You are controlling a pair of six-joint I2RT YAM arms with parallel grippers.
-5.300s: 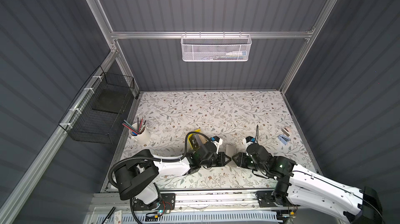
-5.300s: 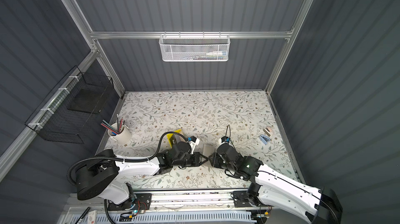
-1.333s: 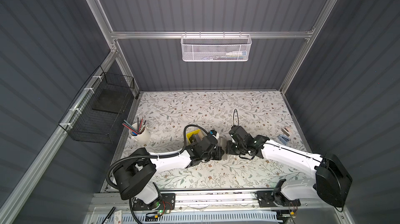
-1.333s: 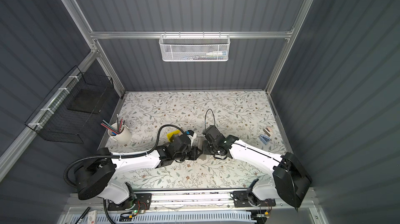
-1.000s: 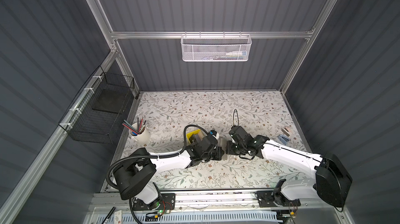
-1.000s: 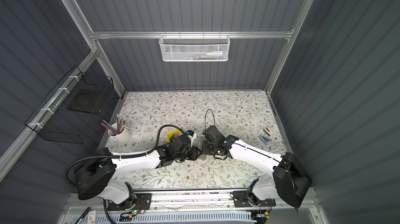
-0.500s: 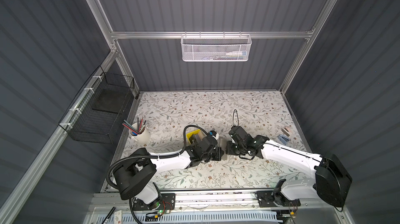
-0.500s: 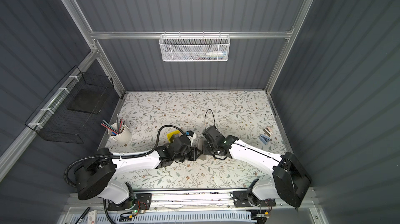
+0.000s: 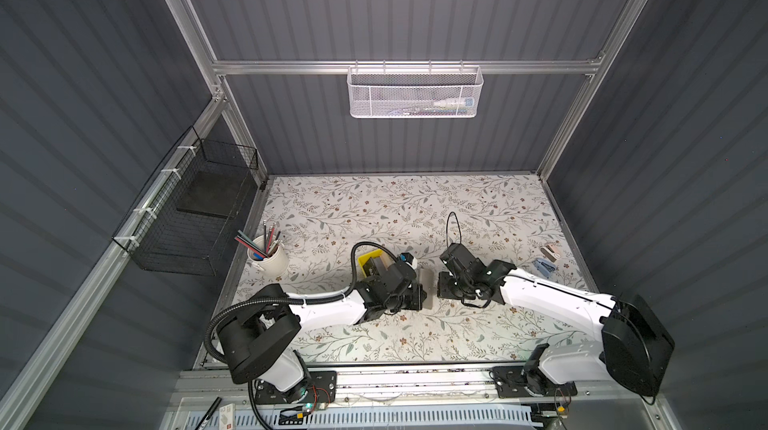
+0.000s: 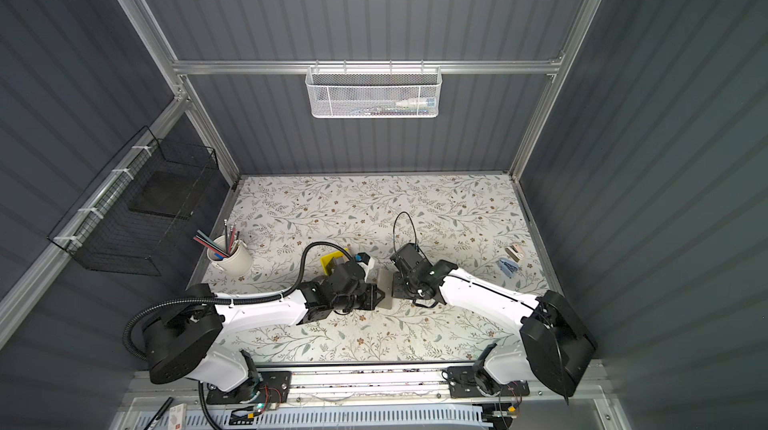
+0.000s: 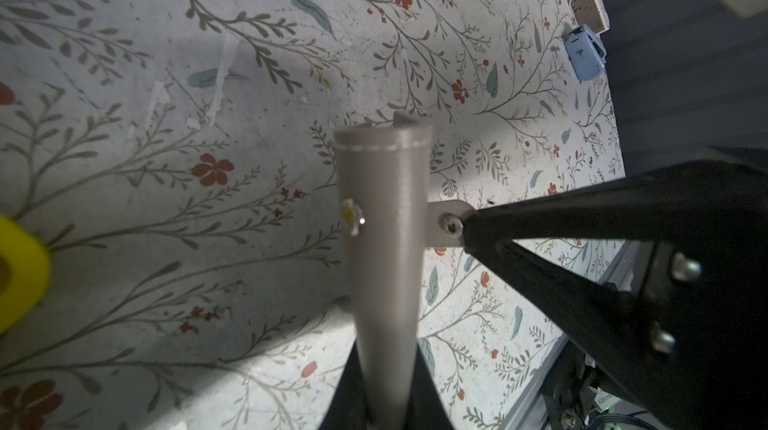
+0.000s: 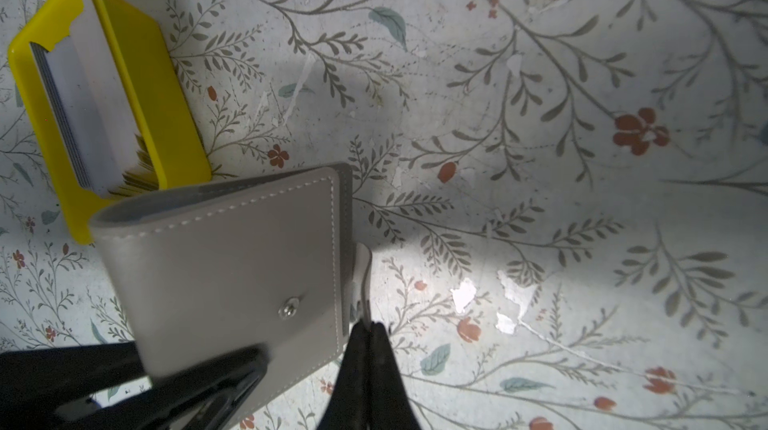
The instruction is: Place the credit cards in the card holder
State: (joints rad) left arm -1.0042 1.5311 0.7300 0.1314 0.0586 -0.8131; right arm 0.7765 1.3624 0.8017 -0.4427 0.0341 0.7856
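The card holder's two covers are clamped shut at the spine by my left gripper, so it should open and take only the cover with the snap stud [image 12: 248, 258].
The card holder [image 12: 224, 257], a flat grey wallet with white stitching and a snap stud, is held up edge-on above the floral mat. My left gripper [image 11: 384, 365] is shut on its lower body, and in the left wrist view the holder [image 11: 382, 241] rises straight out from between the jaws. My right gripper [image 12: 368, 326] is shut on the holder's thin tab strap [image 12: 362, 278] at its side. In both top views the two grippers [image 9: 422, 297] [image 9: 438, 286] meet at the holder [image 10: 385, 290]. The credit cards [image 12: 91, 116] stand as a leaning stack in the yellow tray [image 12: 166, 124], pale face showing.
The yellow tray [image 9: 368, 261] sits just behind my left wrist. A white cup of pencils [image 9: 268, 257] stands at the mat's left edge. A blue clip [image 9: 544, 266] and a pink clip [image 9: 552, 251] lie at the right edge. Wire baskets hang on the left wall [image 9: 195, 216] and back wall [image 9: 415, 91].
Compared with five seconds ago, the right arm has stretched out low and both grippers have shifted slightly back from the front edge. Over the last second the two grippers have drawn slightly apart.
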